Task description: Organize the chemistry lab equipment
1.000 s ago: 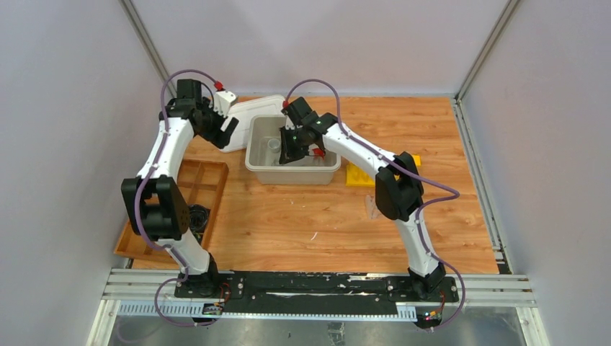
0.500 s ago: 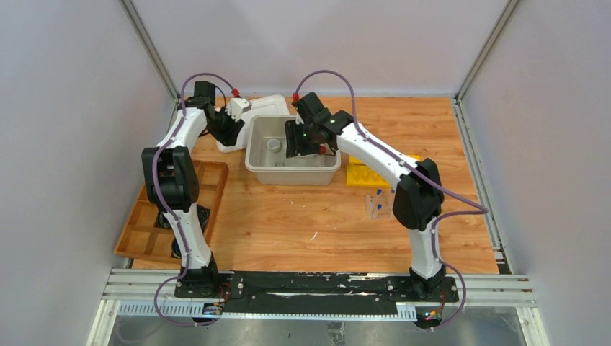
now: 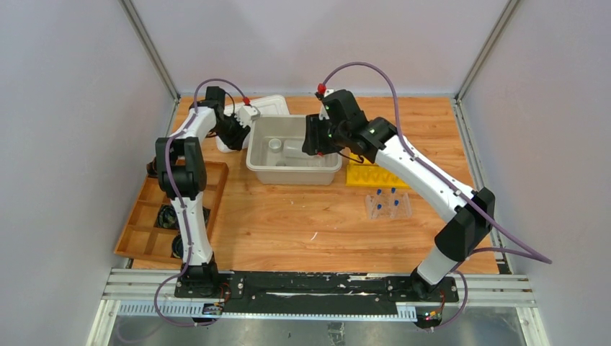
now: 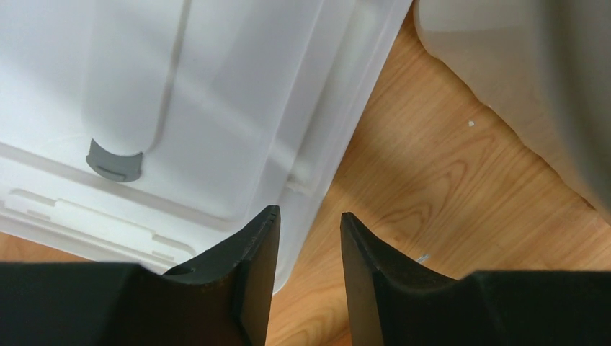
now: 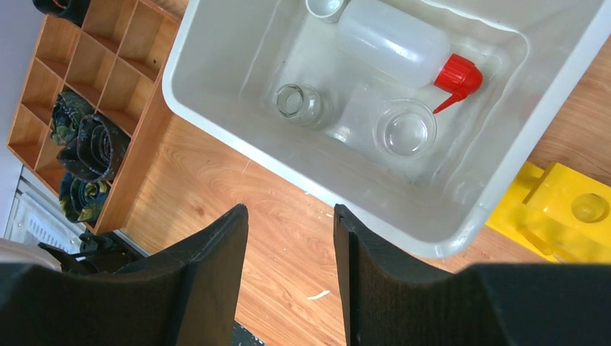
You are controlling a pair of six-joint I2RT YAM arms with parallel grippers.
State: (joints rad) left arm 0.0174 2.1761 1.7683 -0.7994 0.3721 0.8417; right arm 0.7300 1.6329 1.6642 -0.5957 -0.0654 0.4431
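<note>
Next, I move my left gripper away, because the grey bin's side crowds the white lid's edge beside it, and pinch the lid's free corner [image 4: 287, 263] before I lift.
A grey bin [image 3: 258, 164] holds a white squeeze bottle [image 5: 393, 43] with a red nozzle [image 5: 456, 76], a glass flask [image 5: 299, 104], a clear beaker [image 5: 405, 128] and a tiny white cup [image 5: 328, 6]. My right gripper [image 5: 290, 209] is open and empty, high over the bin's right side [image 3: 313, 140]. Blue-capped test tubes [image 3: 385, 204] stand in a clear rack on the table to the right. My left gripper [image 4: 308, 214] is open and empty, low at the edge of the white lid [image 4: 216, 108], left of the bin [image 3: 238, 133].
A yellow rack [image 3: 375, 175] lies right of the bin and also shows in the right wrist view [image 5: 569, 209]. A wooden compartment tray [image 3: 148, 241] at the left holds rolled-up dark patterned cloths [image 5: 90, 148]. The lid [image 3: 263, 107] lies behind the bin.
My right gripper has drawn back up out of the bin, the arm stretching right and uncovering the test tubes. The squeeze bottle now lies in the bin. My left gripper moved right toward the lid.
</note>
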